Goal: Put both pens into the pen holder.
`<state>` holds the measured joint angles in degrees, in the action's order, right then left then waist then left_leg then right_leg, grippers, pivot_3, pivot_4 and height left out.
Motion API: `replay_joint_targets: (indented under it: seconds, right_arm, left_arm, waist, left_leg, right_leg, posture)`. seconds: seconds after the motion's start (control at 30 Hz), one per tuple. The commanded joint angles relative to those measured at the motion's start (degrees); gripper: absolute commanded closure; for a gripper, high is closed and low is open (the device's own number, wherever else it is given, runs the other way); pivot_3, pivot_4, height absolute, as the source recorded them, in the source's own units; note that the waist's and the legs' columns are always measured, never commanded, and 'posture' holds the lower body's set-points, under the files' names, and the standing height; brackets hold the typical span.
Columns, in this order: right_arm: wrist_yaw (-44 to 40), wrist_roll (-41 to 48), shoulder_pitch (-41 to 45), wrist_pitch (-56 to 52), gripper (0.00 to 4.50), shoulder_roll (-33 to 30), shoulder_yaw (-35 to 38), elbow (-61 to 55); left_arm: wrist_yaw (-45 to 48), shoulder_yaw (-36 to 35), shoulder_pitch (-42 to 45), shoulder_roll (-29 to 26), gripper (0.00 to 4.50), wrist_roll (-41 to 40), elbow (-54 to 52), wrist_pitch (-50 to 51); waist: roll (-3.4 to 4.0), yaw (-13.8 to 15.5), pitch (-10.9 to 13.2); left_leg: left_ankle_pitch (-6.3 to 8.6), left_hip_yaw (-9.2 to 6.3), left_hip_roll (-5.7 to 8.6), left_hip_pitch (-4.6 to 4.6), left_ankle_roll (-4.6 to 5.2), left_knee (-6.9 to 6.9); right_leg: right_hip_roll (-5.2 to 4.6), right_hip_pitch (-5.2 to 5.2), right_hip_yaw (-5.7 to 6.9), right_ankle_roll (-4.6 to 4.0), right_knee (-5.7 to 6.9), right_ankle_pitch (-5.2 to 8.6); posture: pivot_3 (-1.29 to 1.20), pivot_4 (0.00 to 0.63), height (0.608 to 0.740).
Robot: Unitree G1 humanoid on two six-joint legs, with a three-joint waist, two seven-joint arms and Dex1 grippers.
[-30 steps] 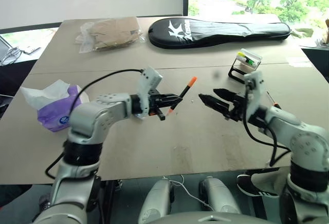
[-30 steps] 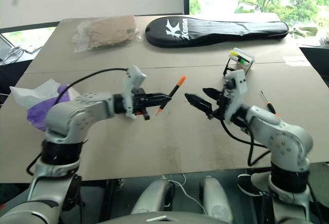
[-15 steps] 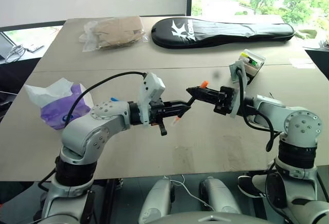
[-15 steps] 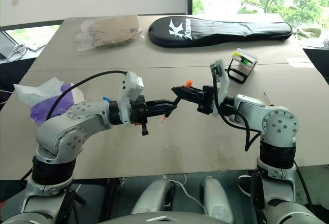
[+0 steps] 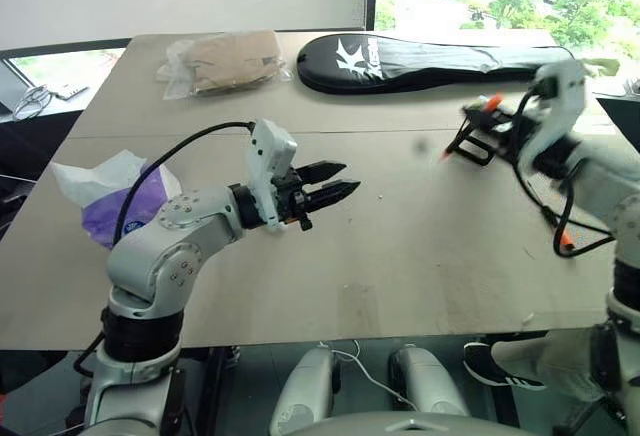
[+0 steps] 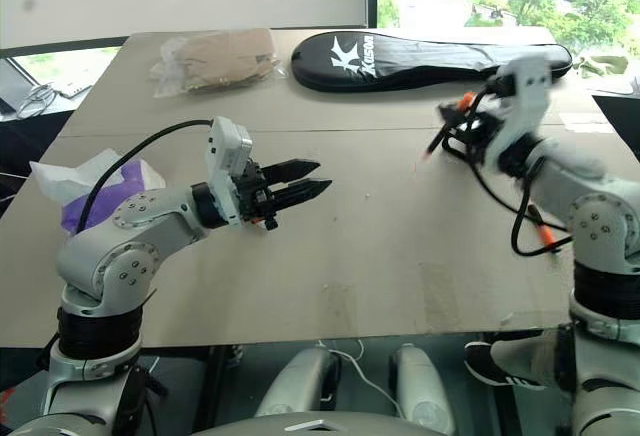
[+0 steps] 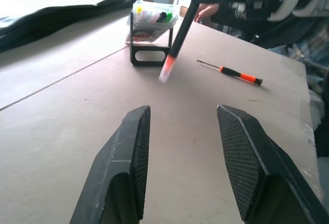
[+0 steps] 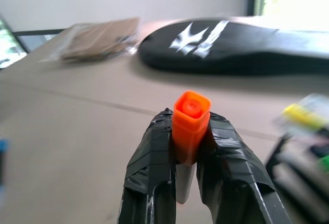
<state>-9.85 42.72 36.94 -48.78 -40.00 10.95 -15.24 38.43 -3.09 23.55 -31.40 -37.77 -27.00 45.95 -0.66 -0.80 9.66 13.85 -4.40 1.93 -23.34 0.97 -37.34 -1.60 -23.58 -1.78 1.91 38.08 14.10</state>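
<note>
I need to let go of the orange-capped pen, now held slanted in the air, with my right gripper among the coloured markers in the pen holder's clear box (image 5: 496, 115) (image 8: 311, 126).
My right gripper (image 8: 190, 131) is shut on the orange-capped pen (image 8: 190, 116), gripping it near the cap. It holds the pen (image 5: 468, 128) slanted in the air at the right, just in front of the pen holder (image 7: 149, 59), a clear box of coloured markers on a black frame. The pen's tip hangs above the table, apart from the holder. My left gripper (image 5: 335, 181) is open and empty over the middle of the table, pointing toward the holder. The other pen, with a blue end, is in view at the left edge of the right wrist view.
A black-and-orange screwdriver (image 7: 231, 73) lies on the table beside the holder. A long black racket bag (image 5: 430, 61) and a plastic bag of brown material (image 5: 220, 61) lie at the far edge. A purple tissue pack (image 5: 115, 206) sits at the left.
The pen passed from my left gripper to my right one. The right gripper shut on it and swung it up and right to the holder. The left gripper opened.
</note>
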Motion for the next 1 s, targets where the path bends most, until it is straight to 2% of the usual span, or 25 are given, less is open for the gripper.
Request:
replay_joint_targets:
  seconds: [0.03, 0.27, 0.6, 0.9, 1.0]
  right_arm:
    - [-1.8, -11.05, 2.0, 8.78, 4.41, -2.05, -3.33, 2.13]
    - [-3.09, -20.74, 3.01, 15.32, 4.41, 1.26, -7.59, 5.11]
    - [-4.93, -19.7, 4.2, 13.9, 4.41, 5.83, -3.32, 4.9]
    - [-5.07, -26.14, 3.41, 17.19, 4.41, 5.43, -4.06, 8.18]
    - [-4.77, -24.16, 4.02, 16.55, 4.41, 7.33, -1.96, 7.72]
  left_arm:
    - [-1.36, 2.15, 1.1, 0.9, 2.33, 2.58, -2.03, -3.32]
    - [-0.64, 3.02, 0.67, 0.32, 2.33, 4.43, -1.42, -5.39]
    - [-0.37, 2.86, -2.3, 0.04, 2.33, 5.48, -1.6, -7.82]
    - [0.04, 3.25, -2.85, 0.11, 2.33, 5.92, -0.93, -9.14]
    - [0.28, 3.08, -3.11, 0.03, 2.33, 6.11, -0.94, -9.29]
  waist:
    - [-0.01, -0.12, 0.0]
    - [-0.01, -0.06, -0.01]
    - [-0.01, -0.01, -0.01]
    - [-0.01, -0.01, -0.01]
    - [-0.01, 0.0, -0.01]
  left_leg:
    - [0.0, 0.01, -0.02, 0.01, -0.01, 0.02]
    - [0.0, 0.14, -0.07, 0.05, 0.01, -0.02]
    - [0.0, 0.09, -0.07, 0.03, -0.01, -0.02]
    - [0.0, 0.1, -0.07, 0.04, 0.0, -0.01]
    - [0.0, 0.1, -0.06, 0.03, 0.0, -0.01]
  right_leg:
    - [0.02, 0.0, -0.02, 0.0, 0.0, 0.0]
    - [0.04, 0.01, -0.38, 0.0, 0.02, -0.01]
    - [0.03, 0.0, -0.39, -0.01, 0.02, -0.01]
    - [0.03, 0.0, -0.38, -0.01, 0.01, -0.01]
    - [0.03, 0.0, -0.38, -0.01, 0.01, -0.01]
  posture:
    - [0.0, 0.15, 0.74]
    - [0.0, 0.15, 0.74]
    - [0.0, 0.15, 0.74]
    - [0.0, 0.15, 0.74]
    - [0.0, 0.15, 0.74]
